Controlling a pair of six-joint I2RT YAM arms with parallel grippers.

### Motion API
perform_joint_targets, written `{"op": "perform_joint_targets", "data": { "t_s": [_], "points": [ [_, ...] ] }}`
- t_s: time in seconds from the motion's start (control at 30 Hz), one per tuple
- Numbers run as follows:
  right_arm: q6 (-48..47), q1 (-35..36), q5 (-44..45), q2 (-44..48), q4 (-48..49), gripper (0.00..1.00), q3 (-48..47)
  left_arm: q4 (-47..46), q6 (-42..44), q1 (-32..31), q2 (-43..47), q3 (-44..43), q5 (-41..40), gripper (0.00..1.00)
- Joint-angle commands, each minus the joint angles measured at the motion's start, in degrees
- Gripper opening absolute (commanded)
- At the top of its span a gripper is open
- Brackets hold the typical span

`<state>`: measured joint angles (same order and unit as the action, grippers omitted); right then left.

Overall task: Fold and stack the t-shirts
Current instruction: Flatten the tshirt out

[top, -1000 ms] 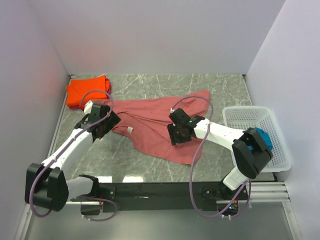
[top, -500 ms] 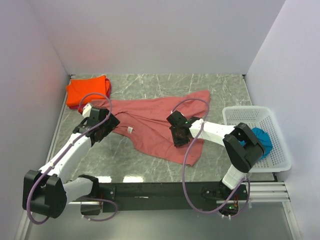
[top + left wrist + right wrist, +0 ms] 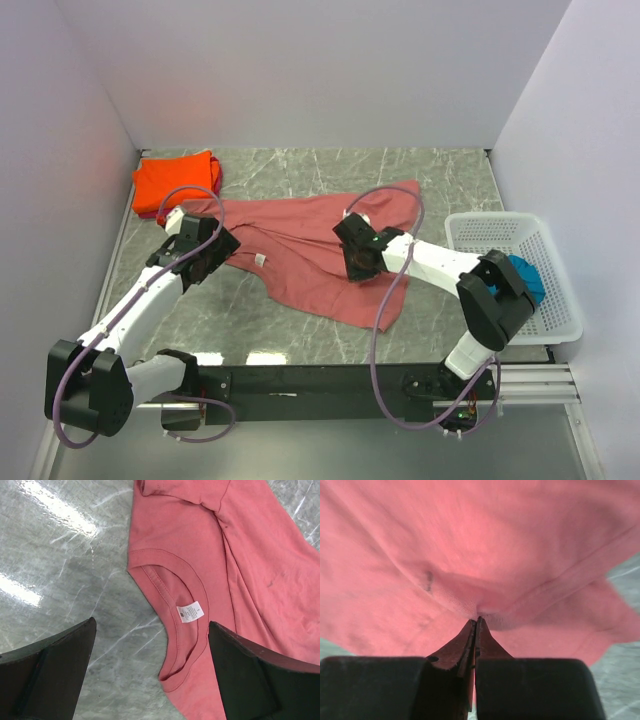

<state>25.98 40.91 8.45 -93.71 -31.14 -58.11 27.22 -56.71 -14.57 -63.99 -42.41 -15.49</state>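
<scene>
The brick-red t-shirt's sleeve end (image 3: 201,208) (image 3: 145,488), close to the folded orange t-shirt, should be the next place my left gripper goes to and takes hold of.
A dusty brick-red t-shirt (image 3: 300,250) lies spread across the middle of the table. My right gripper (image 3: 358,262) is on its right half, shut, with a small fold of the cloth pinched at the fingertips (image 3: 476,620); the t-shirt (image 3: 470,555) fills that view. My left gripper (image 3: 205,255) hangs open over the collar, its fingers on either side of the neckline and white label (image 3: 191,611), touching nothing. A folded bright orange t-shirt (image 3: 178,180) sits at the back left corner. A teal-blue t-shirt (image 3: 525,278) lies in the basket.
A white lattice basket (image 3: 500,222) stands at the right edge of the table, close to the right arm's elbow. White walls close in the left, back and right sides. Grey marble table (image 3: 60,570) shows left of the collar.
My right gripper has closed on the brick-red cloth and drawn back slightly, bunching the shirt's right part. The left gripper shifted a little at first, then stayed open over the collar.
</scene>
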Motion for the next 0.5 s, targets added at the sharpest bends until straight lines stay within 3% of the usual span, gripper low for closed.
{"op": "perform_joint_targets", "data": {
  "t_s": [0.0, 0.27, 0.33, 0.47],
  "points": [
    [-1.19, -0.3, 5.43, 4.76, -0.07, 0.0, -6.83, -1.99, 0.37, -0.55, -0.08, -0.13, 0.19, 0.99],
    [-6.45, -11.43, 1.49, -1.81, 1.68, 0.0, -26.93, -5.51, 2.3, -2.48, -3.95, -2.05, 1.69, 0.99],
    [-7.17, -15.22, -0.53, -6.9, 2.13, 0.0, -32.3, -6.56, 3.0, -3.1, -5.0, -2.32, 1.77, 1.0],
    [-9.79, -24.09, 0.6, -22.25, 5.01, 0.0, -54.84, -9.73, 5.99, -4.85, -7.98, -3.63, 3.62, 0.99]
  ]
}}
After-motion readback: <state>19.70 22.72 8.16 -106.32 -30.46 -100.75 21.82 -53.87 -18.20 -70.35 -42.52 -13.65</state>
